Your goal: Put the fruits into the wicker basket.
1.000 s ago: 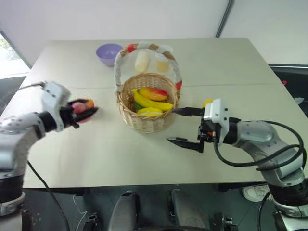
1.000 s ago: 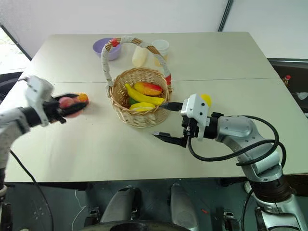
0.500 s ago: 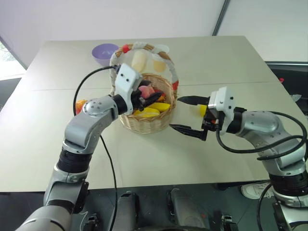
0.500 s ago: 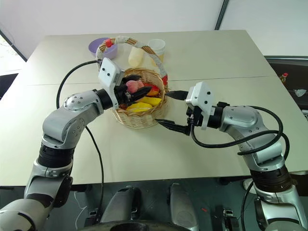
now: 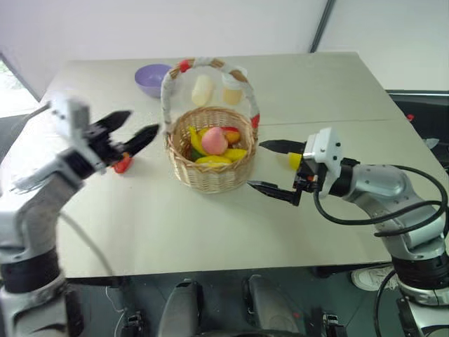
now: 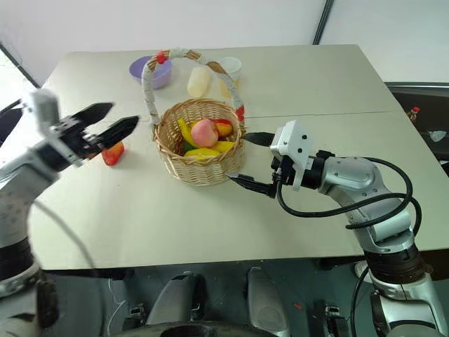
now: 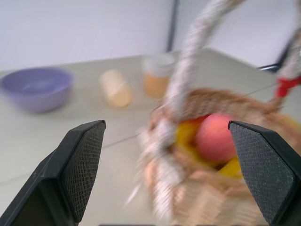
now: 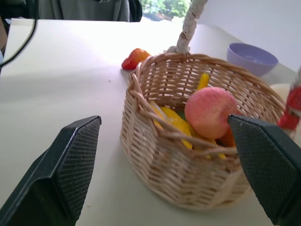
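Right gripper will grip the sides of the yellow lemon point(image 5: 295, 161), still outside the wicker basket on the table.
The wicker basket point(image 5: 212, 167) stands mid-table, and the pink peach point(image 5: 214, 140) lies in it on top of yellow and orange pieces. A red-orange strawberry point(image 5: 123, 164) lies on the table to the basket's left. Just above that strawberry hovers my left gripper point(image 5: 144, 121), open and empty, pointing toward the basket. My right gripper point(image 5: 255, 164) stands open and empty against the basket's right side. The yellow lemon point(image 5: 295, 160) lies on the table behind it. The right wrist view shows the peach point(image 8: 210, 111) and the strawberry point(image 8: 134, 58).
A purple bowl point(image 5: 156, 76), a pale cream oblong piece point(image 5: 202, 89) and a cup of orange liquid point(image 5: 235, 88) stand behind the basket. The basket's tall handle point(image 5: 168, 91) arches over it. The table's front edge point(image 5: 210, 270) runs close below both arms.
My left gripper carried the peach from the left over the basket, let it go there, and swung back left, now open. The right arm moved a little toward the back.
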Controlling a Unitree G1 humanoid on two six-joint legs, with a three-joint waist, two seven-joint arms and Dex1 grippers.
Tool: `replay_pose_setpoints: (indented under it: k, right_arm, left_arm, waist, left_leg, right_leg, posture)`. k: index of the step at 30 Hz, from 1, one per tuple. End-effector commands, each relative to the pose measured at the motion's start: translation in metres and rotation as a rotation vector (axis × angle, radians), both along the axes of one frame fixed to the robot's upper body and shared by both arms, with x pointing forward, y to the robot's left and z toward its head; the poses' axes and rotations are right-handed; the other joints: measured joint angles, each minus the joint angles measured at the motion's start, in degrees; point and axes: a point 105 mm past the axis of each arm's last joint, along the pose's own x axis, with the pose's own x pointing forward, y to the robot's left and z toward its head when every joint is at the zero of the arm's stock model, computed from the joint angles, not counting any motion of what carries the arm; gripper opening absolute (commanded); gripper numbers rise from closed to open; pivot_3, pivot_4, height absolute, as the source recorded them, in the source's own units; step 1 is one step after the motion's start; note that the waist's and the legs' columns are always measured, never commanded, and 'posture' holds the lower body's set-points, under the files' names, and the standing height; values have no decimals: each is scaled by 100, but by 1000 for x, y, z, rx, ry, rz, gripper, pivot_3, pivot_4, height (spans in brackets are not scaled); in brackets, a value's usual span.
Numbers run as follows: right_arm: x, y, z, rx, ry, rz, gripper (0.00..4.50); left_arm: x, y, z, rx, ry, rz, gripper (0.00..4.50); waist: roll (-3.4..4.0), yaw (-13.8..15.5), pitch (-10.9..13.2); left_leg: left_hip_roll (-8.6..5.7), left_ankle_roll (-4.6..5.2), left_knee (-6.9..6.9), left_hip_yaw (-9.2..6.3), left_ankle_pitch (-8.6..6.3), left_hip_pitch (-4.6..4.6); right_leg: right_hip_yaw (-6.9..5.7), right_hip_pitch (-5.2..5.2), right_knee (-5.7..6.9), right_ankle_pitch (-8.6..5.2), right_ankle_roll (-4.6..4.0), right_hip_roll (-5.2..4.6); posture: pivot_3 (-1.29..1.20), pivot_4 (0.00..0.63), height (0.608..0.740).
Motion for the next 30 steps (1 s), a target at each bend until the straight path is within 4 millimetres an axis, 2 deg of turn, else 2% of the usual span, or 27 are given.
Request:
replay_pose_setpoints:
  k: [1,3,7,13,18,23,26,29,30]
  right_arm:
    - [-4,13,11,20,-49,71,4500]
    - [-4,20,12,28,-50,100,4500]
    - [-5,29,14,41,-53,143,4500]
    - [-7,34,13,46,-51,162,4500]
    - [-10,34,11,53,-50,146,4500]
    - [-12,34,10,60,-51,133,4500]
    - [-13,33,10,67,-54,122,4500]
    - [-13,33,8,69,-48,119,4500]
    - [-14,34,7,69,-46,120,4500]
  left_arm:
    - [14,43,-12,80,69,290,4468]
    - [22,50,-23,94,118,370,4468]
    - [39,33,-37,105,159,343,4468]
    - [66,32,-60,140,263,380,4468]
    - [80,36,-76,160,328,402,4468]
    - [84,34,-86,150,364,370,4468]
    - [83,37,-89,153,363,382,3625]
    - [82,40,-90,179,368,401,2286]
    - [82,41,-90,188,365,407,2286]
  waist:
    - [-3,44,-1]
    - [-4,52,-2]
    - [-7,97,-2]
    - [-7,68,-2]
    - [-7,14,-2]
    - [-8,-32,-2]
    - [-8,-36,-2]
    - [-8,-31,-2]
    - [-8,-30,-2]
  left_leg:
    - [-2,0,7,-2,0,1]
    - [-5,0,10,1,0,6]
    - [-6,0,9,-1,-1,-2]
    - [-6,0,1,4,-1,-6]
    - [-10,0,1,5,0,-4]
    - [-7,0,1,5,0,-5]
    - [-5,-1,1,5,0,-5]
    - [-4,-1,1,4,0,-5]
    - [-4,-1,1,4,0,-5]
  right_leg:
    - [-3,8,-5,-1,-1,-1]
    - [0,16,-13,-1,-1,-4]
    - [-1,8,-11,4,8,-7]
    - [-1,-3,-9,4,7,-7]
    - [-2,-4,-6,5,7,-2]
    - [-2,-5,-5,5,8,-6]
    - [-1,-5,-4,5,8,-6]
    - [-1,-5,-4,5,8,-7]
    - [-1,-5,-3,5,8,-8]
  posture:
    - [0,150,740]
    - [0,150,740]
    - [0,150,740]
    - [0,150,740]
    - [0,150,740]
    - [0,150,740]
    - [0,150,740]
    - [0,150,740]
    - [0,150,740]
